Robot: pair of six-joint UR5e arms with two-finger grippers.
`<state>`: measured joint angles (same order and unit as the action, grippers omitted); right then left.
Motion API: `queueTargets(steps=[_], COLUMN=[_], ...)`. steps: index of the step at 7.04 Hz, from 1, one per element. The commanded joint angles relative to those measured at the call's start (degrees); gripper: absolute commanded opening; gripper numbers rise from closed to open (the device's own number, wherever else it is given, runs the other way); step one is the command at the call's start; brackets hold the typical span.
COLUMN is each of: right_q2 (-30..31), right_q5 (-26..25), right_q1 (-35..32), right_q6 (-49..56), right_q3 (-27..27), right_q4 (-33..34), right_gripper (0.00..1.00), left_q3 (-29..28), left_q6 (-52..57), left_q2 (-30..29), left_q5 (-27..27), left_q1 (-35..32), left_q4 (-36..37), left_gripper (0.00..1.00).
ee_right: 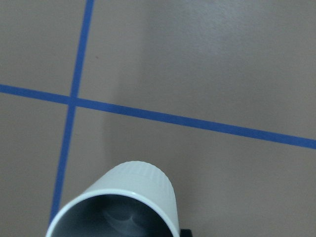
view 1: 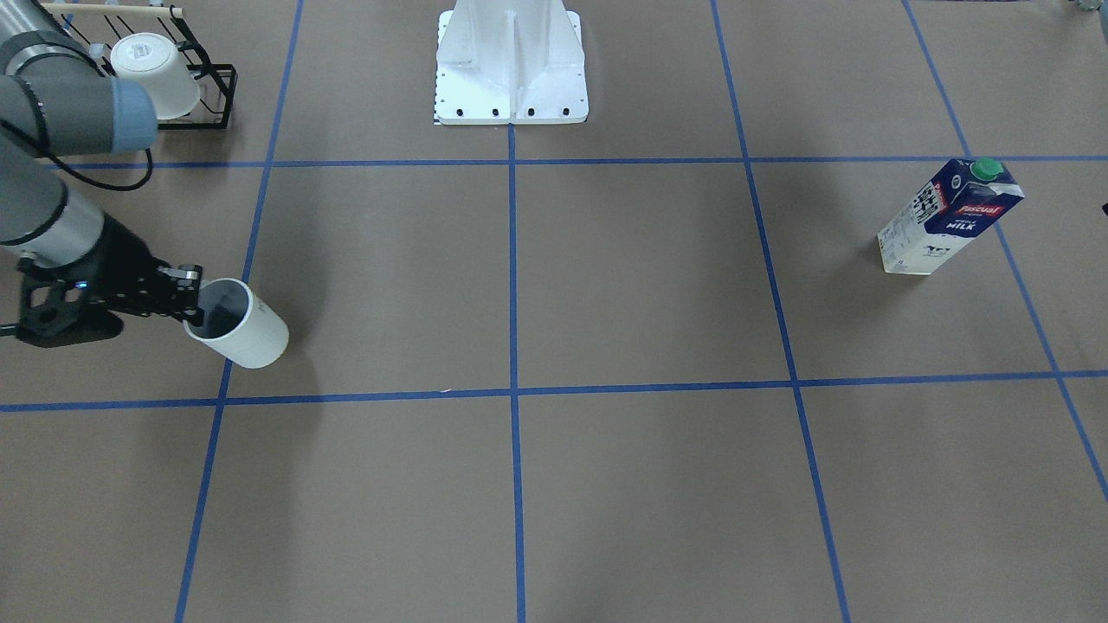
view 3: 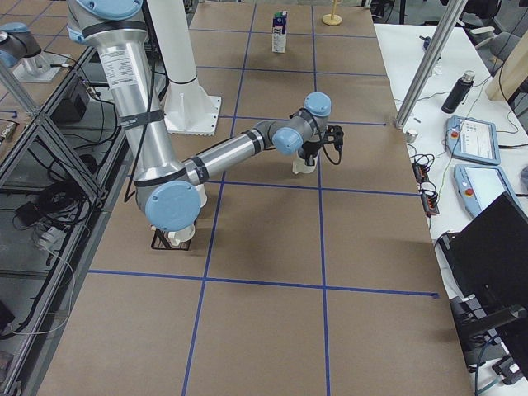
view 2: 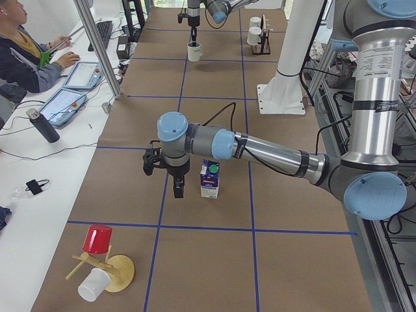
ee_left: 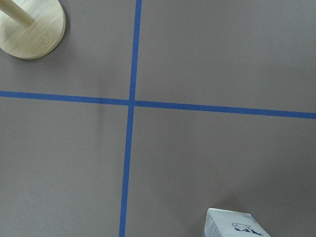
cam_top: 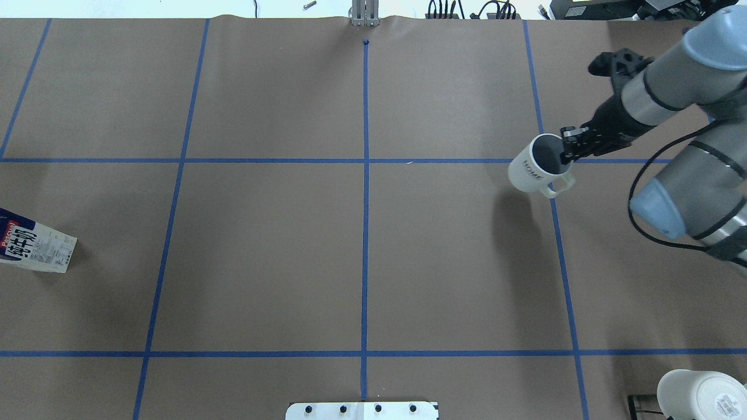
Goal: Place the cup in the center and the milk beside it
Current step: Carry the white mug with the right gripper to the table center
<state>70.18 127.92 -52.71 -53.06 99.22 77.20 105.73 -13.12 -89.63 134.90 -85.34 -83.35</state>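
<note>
Next, my right gripper puts the cup down at the blue line crossing straight out from the white robot base (view 1: 509, 377).
The cup (cam_top: 540, 164) is a white mug with a grey inside and a small handle. My right gripper (cam_top: 566, 150) is shut on its rim and holds it tilted above the table on my right side. It also shows in the front-facing view (view 1: 238, 324) with the gripper (view 1: 192, 298), and in the right wrist view (ee_right: 118, 202). The milk (view 1: 948, 216) stands upright on my far left, blue above and white below with a green cap. It also shows in the overhead view (cam_top: 35, 245). My left gripper (view 2: 179, 187) hangs beside the carton (view 2: 209, 179); I cannot tell whether it is open.
A black rack with an upturned white cup (view 1: 156, 73) stands near my right side. The white robot base (view 1: 511, 69) sits at the table's middle edge. A wooden stand with a red cup (view 2: 97, 239) is beyond the milk. An operator (view 2: 26, 45) sits alongside.
</note>
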Motion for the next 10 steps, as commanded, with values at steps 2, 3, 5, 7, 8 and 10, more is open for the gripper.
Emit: queueTargets(steps=[2,3,5,7,8,10], right_q2=[-20.21,-23.91,-28.34,-29.31,-29.31,-29.13], right_q5=[-9.52,-11.44,-14.17,-15.06,-15.06,-15.06], right_q1=[11.47,13.32,13.78,13.95,14.04,14.74], right_q6=[-19.58,-23.97,-23.84,-24.1,-24.19,-24.19], right_q3=[-4.54,-8.39,-17.19,-20.03,-20.03,-20.12], right_q4=[10.25,10.08,7.38,5.16,5.07,5.07], right_gripper=[0.0,0.0,0.0,0.0,0.0,0.0], left_q3=[0.71,0.71,0.62,0.53,0.53,0.45], left_q6=[-0.15,0.02,-0.33,-0.42,-0.5,-0.59], left_q2=[0.16,0.07,0.16,0.25,0.25,0.16], left_q5=[-0.25,-0.34,-0.52,-0.43,-0.43,-0.43], left_q1=[0.0,0.0,0.0,0.09,0.09,0.0], left_q4=[-0.15,-0.32,-0.59,-0.59,-0.59,-0.59], left_gripper=[0.98,0.98,0.98,0.98,0.98,0.98])
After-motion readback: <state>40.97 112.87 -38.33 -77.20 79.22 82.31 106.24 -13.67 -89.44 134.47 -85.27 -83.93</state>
